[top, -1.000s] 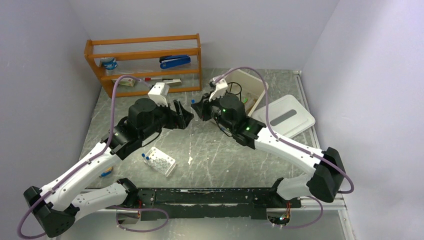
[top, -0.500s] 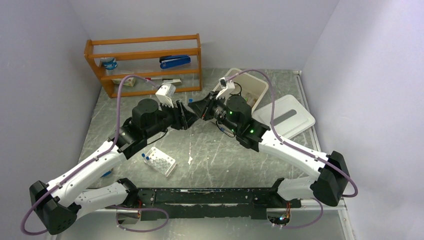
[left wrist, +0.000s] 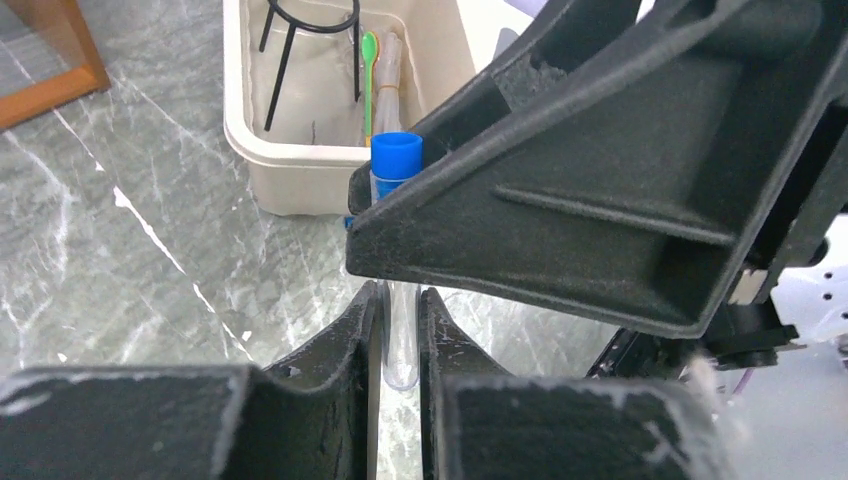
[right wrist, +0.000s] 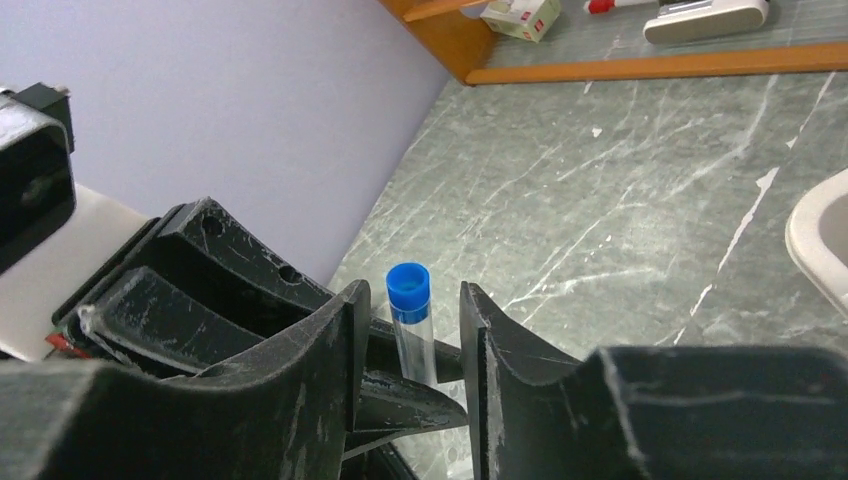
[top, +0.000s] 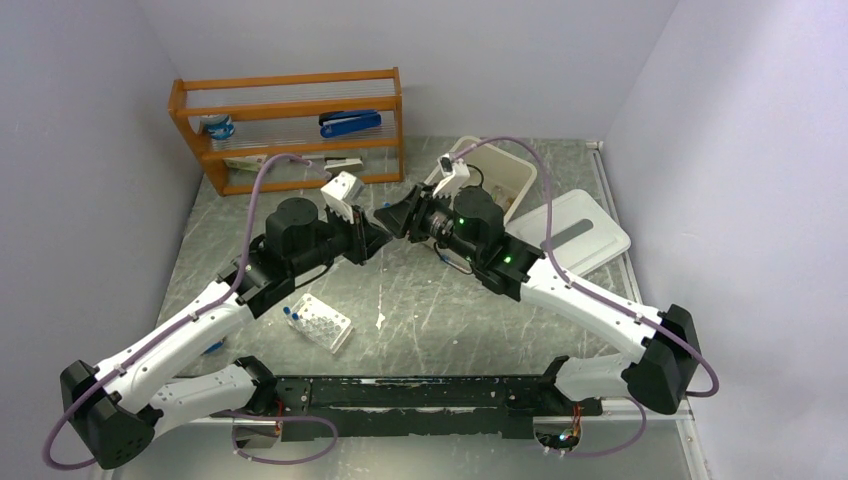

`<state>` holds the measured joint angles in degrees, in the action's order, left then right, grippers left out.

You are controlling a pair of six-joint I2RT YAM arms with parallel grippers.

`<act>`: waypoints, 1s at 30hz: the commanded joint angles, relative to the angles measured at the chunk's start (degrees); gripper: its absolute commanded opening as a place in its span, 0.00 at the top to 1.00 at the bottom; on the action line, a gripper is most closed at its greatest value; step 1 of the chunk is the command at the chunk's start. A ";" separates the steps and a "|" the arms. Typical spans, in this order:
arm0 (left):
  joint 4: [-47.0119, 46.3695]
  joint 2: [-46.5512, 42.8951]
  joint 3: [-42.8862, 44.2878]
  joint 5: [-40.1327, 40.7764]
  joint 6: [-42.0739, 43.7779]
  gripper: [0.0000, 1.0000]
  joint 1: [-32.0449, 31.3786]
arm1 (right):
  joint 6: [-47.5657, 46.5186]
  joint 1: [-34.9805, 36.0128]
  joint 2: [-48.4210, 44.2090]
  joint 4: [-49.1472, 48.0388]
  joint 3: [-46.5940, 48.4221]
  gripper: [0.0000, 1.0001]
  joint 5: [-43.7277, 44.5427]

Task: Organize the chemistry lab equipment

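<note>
The vial's lower end is in my left gripper and has to go into the white rack, so I should first take the vial [right wrist: 411,318] near its blue cap with my right gripper.
A clear blue-capped vial [right wrist: 410,305] stands upright between both grippers, above the table's middle. My left gripper [left wrist: 400,305] is shut on the vial's lower end [left wrist: 402,345], its blue cap [left wrist: 397,157] showing above. My right gripper [right wrist: 412,295] is open around the upper part, with a gap on each side of the cap. In the top view the left gripper [top: 372,233] and right gripper [top: 396,217] meet tip to tip. A white holed rack [top: 321,322] with blue-capped vials lies at front left. The black wire tripod [left wrist: 300,40] stands in the beige bin [left wrist: 300,165].
A wooden shelf [top: 290,130] with a blue stapler [top: 350,123] and stationery stands at back left. The beige bin [top: 492,172] is at back centre-right, its white lid [top: 572,232] flat beside it. A green-tipped stick [left wrist: 369,70] leans in the bin.
Both arms came together at mid-table. The left jaws closed onto the vial's lower end, and the right jaws opened off it.
</note>
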<state>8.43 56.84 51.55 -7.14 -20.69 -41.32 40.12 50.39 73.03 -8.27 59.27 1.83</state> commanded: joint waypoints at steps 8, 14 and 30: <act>2.92 0.29 3.03 -2.65 10.08 0.95 -0.08 | 2.20 -1.40 0.03 11.25 7.49 0.58 0.89; 3.65 0.11 3.03 -1.32 10.50 0.95 -0.06 | 2.75 -2.34 0.64 11.49 7.47 0.66 -1.31; 4.59 0.37 3.51 1.42 10.64 0.95 -0.07 | 0.77 -3.19 2.10 7.31 7.31 0.81 -10.39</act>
<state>12.49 57.21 52.88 -7.53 -10.87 -41.34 42.00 47.35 75.16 1.39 65.56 -5.28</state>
